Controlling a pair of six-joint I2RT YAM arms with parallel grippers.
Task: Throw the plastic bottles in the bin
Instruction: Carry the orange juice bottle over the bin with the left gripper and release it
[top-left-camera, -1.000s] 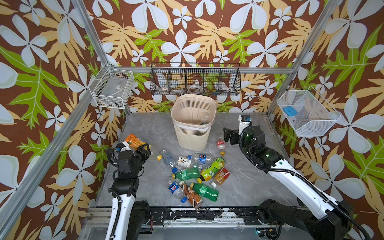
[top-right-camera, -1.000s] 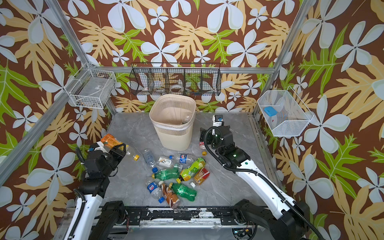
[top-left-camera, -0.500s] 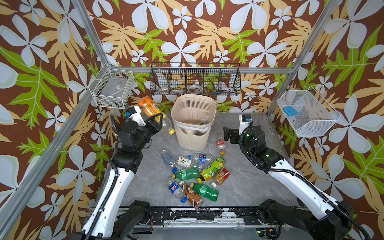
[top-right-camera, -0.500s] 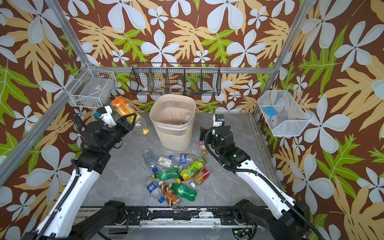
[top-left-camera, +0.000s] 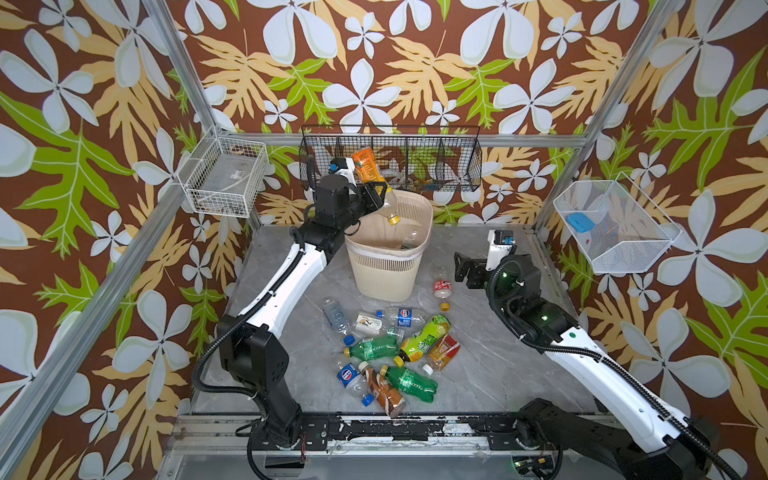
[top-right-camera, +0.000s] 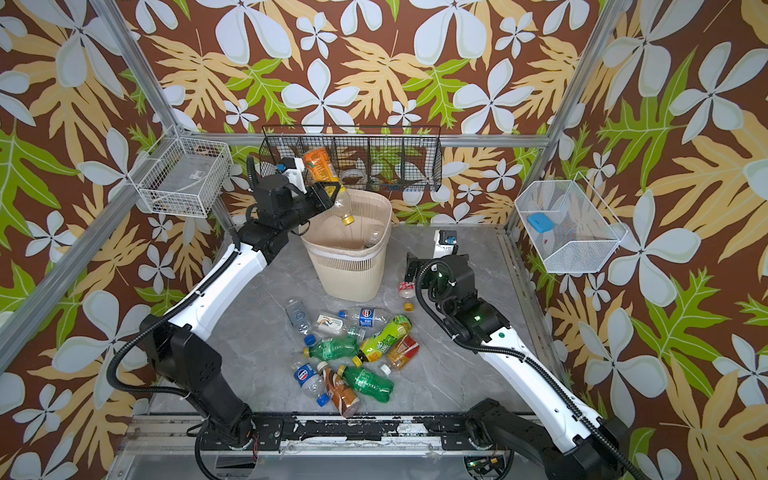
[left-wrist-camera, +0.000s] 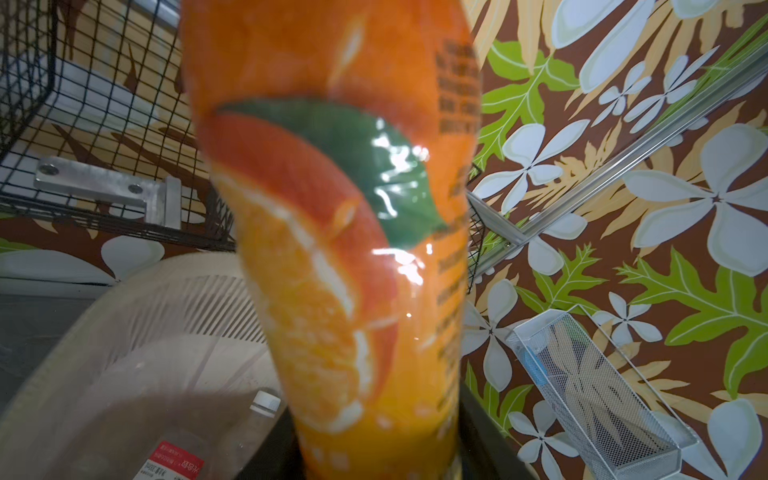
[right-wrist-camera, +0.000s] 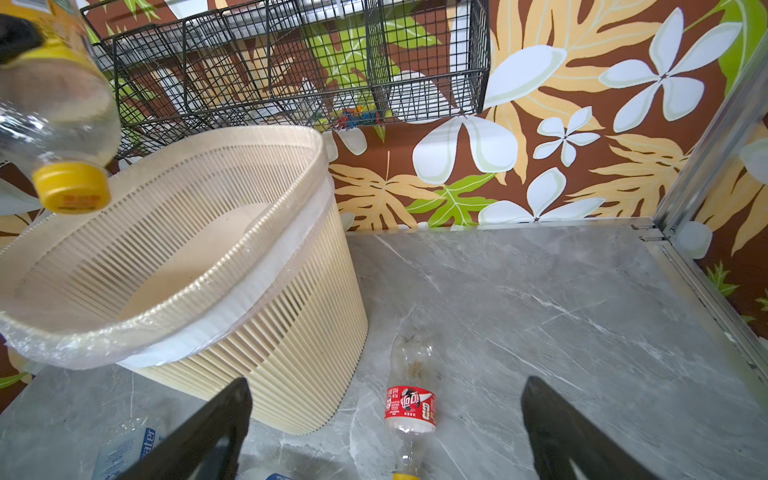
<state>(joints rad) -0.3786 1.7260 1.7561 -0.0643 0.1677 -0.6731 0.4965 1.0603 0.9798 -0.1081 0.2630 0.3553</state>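
The red-labelled bottle is beside the beige bin. My right gripper will go down to it next and close around the bottle's red label (top-left-camera: 441, 286) (right-wrist-camera: 410, 402).
My left gripper (top-left-camera: 374, 195) (top-right-camera: 326, 195) is shut on an orange-labelled plastic bottle (top-left-camera: 368, 168) (top-right-camera: 318, 166). It holds it tilted, yellow cap down, over the back left rim of the beige slotted bin (top-left-camera: 386, 274) (top-right-camera: 353, 274). The left wrist view is filled by that bottle (left-wrist-camera: 332, 249), and a clear bottle (left-wrist-camera: 178, 461) lies inside the bin. Several more bottles (top-left-camera: 390, 353) (top-right-camera: 353, 353) lie heaped on the table in front of the bin. My right gripper (top-left-camera: 463, 270) (right-wrist-camera: 385, 381) hangs open right of the bin, above a red-labelled bottle (right-wrist-camera: 409, 409) (top-left-camera: 442, 286).
A black wire rack (top-left-camera: 390, 162) hangs on the back wall just behind the bin. White wire baskets (top-left-camera: 226, 183) (top-left-camera: 615, 228) hang on the left and right walls. A yellow cap (top-left-camera: 445, 306) is on the red-labelled bottle.
The left arm has lifted the orange-labelled bottle from the table's left side up and across to above the bin. The right arm has moved slightly to the right.
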